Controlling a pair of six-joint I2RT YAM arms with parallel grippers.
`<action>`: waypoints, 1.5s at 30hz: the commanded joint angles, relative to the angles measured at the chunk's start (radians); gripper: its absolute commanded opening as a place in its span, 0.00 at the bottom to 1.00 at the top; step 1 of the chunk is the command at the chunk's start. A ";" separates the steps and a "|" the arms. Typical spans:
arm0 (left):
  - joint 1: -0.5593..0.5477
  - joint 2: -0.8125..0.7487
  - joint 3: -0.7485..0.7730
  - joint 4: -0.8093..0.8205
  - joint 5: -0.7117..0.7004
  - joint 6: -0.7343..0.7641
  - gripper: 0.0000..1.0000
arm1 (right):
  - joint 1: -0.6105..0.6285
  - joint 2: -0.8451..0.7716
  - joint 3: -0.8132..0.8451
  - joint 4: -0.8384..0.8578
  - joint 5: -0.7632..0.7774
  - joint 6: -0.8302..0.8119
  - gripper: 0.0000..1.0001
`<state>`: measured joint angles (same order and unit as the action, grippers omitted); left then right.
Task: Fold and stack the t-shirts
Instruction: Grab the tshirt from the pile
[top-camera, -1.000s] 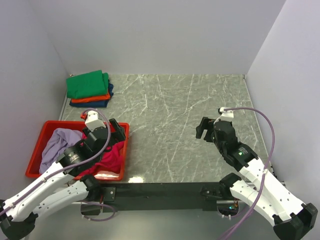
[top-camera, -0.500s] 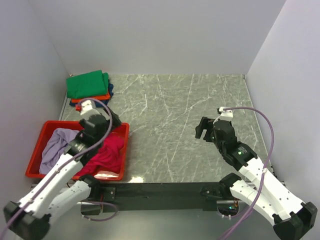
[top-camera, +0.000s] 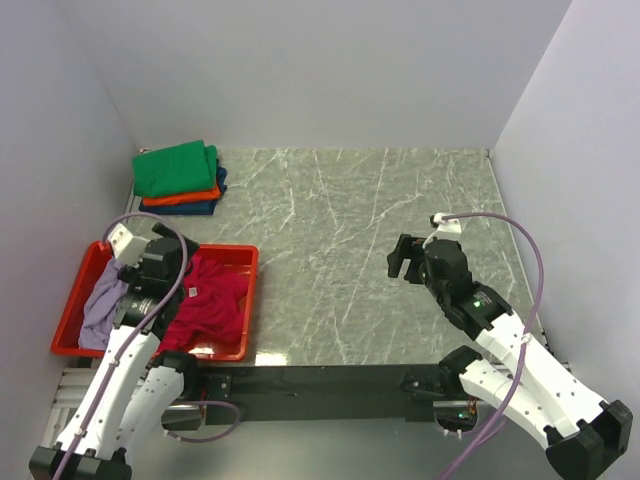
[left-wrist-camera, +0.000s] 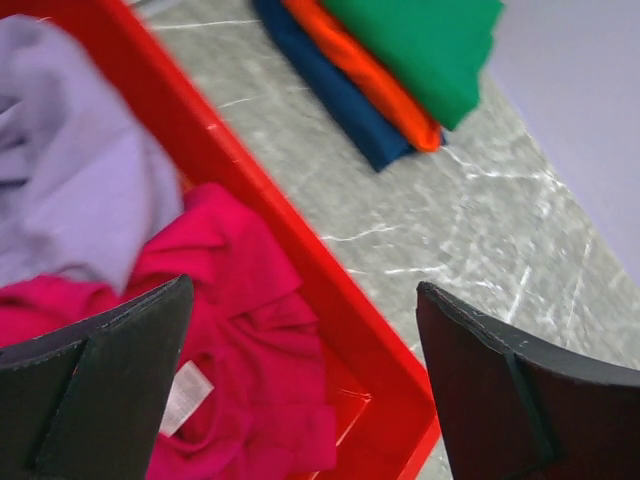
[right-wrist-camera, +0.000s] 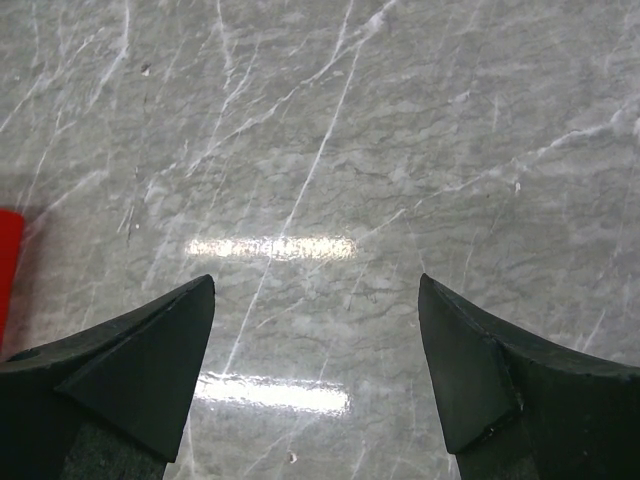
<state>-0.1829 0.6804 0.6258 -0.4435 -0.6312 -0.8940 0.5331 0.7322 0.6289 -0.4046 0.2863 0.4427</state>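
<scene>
The crimson-pink t-shirt is in the red tray, and my left gripper needs to go down to it next and grab the cloth (top-camera: 196, 296) (left-wrist-camera: 190, 440) beside its white label.
Three folded t-shirts are stacked at the back left: green (top-camera: 175, 168) on orange (top-camera: 180, 197) on dark blue (top-camera: 200, 208). In the left wrist view they show as green (left-wrist-camera: 430, 50), orange (left-wrist-camera: 370, 70) and blue (left-wrist-camera: 340, 100). A crumpled crimson-pink t-shirt (top-camera: 215, 305) (left-wrist-camera: 250, 330) and a pale lavender one (top-camera: 100, 305) (left-wrist-camera: 70, 200) lie in the red tray (top-camera: 225, 250) (left-wrist-camera: 250, 190). My left gripper (top-camera: 168, 264) (left-wrist-camera: 305, 370) hovers open above the tray, holding nothing. My right gripper (top-camera: 408, 258) (right-wrist-camera: 315, 360) is open over bare marble on the right.
White walls close in the marble table (top-camera: 350, 230) on the left, back and right. The tray's edge (right-wrist-camera: 8, 260) peeks in at the left of the right wrist view. A black bar (top-camera: 320, 380) runs along the near edge between the arm bases.
My left arm has swung left across the tray, from its right side to over its back left part. The crimson-pink shirt lies more exposed. The right arm has barely moved.
</scene>
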 joint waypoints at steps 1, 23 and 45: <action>0.002 -0.028 -0.023 -0.116 -0.088 -0.110 0.99 | -0.007 0.003 0.000 0.055 -0.016 -0.022 0.89; -0.023 0.182 0.140 -0.423 0.146 -0.241 0.99 | -0.015 0.021 -0.041 0.136 -0.130 -0.042 0.89; -0.050 0.211 0.164 -0.649 0.235 -0.387 0.99 | -0.021 0.065 -0.035 0.156 -0.162 -0.041 0.88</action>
<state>-0.2298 0.8928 0.7998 -1.0794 -0.4294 -1.2587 0.5190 0.7986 0.5961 -0.2909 0.1322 0.4168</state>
